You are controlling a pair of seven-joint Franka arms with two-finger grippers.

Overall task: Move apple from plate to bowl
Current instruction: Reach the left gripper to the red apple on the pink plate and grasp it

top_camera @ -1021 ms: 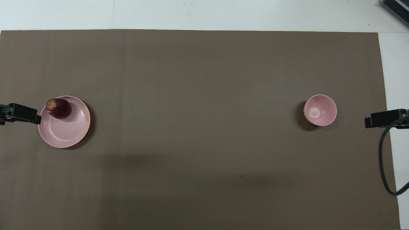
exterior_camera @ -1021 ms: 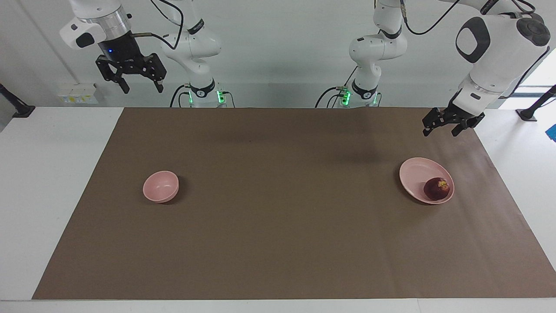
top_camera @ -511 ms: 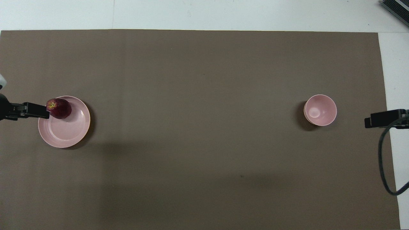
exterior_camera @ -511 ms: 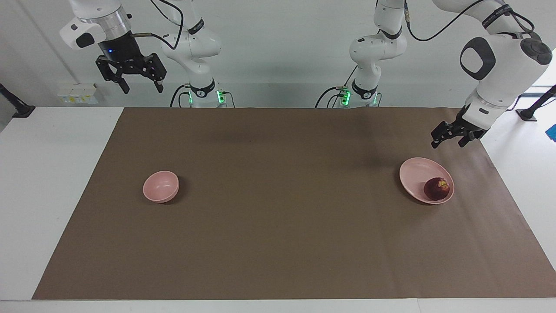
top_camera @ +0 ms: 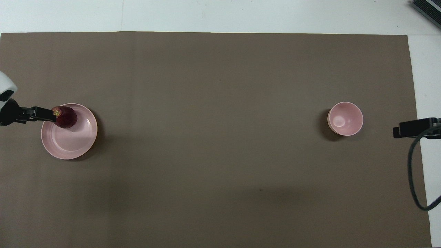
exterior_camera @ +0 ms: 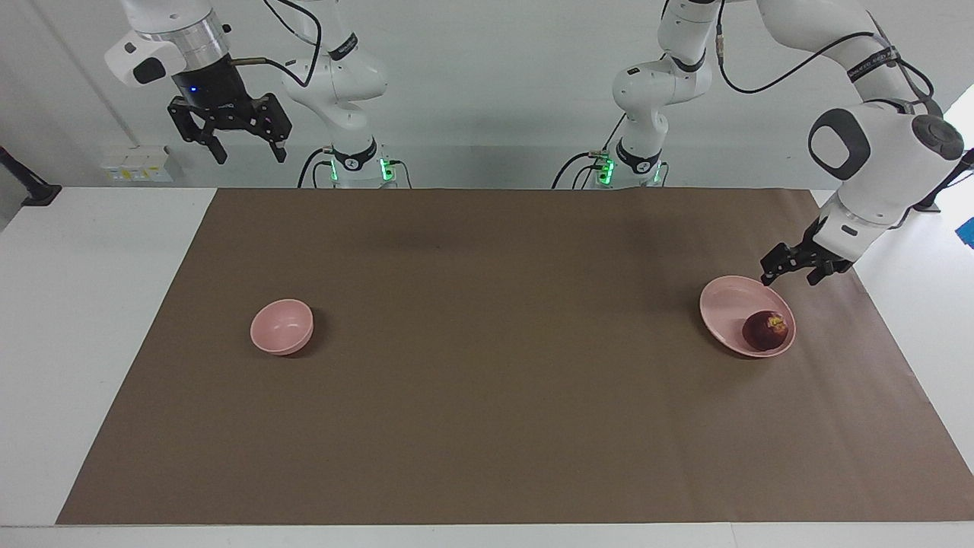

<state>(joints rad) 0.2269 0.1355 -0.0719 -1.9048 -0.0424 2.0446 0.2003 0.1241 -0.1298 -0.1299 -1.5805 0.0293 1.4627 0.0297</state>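
Note:
I will next reach over the pink plate with my left gripper and close it around the middle of the dark red apple [top_camera: 66,117].
The dark red apple [exterior_camera: 765,330] [top_camera: 67,117] lies in the wide pink plate [exterior_camera: 723,304] [top_camera: 72,144] toward the left arm's end of the table. It rests against the part of the plate farther from the robots. My left gripper [exterior_camera: 790,278] [top_camera: 51,115] hangs open just above the plate's rim, a short way from the apple and not touching it. The small deep pink bowl [exterior_camera: 281,326] [top_camera: 345,118] stands empty toward the right arm's end. My right gripper [exterior_camera: 250,156] [top_camera: 396,131] waits open, raised high by its base.
A brown mat [exterior_camera: 487,396] covers most of the white table [exterior_camera: 91,304]. A black cable [top_camera: 413,179] loops down from the right arm at the mat's edge. A dark device [top_camera: 427,8] sits at the table's corner.
My left gripper has come down and moved closer to the plate, ending just above its rim beside the apple. Apple, plate, bowl and right arm have not moved.

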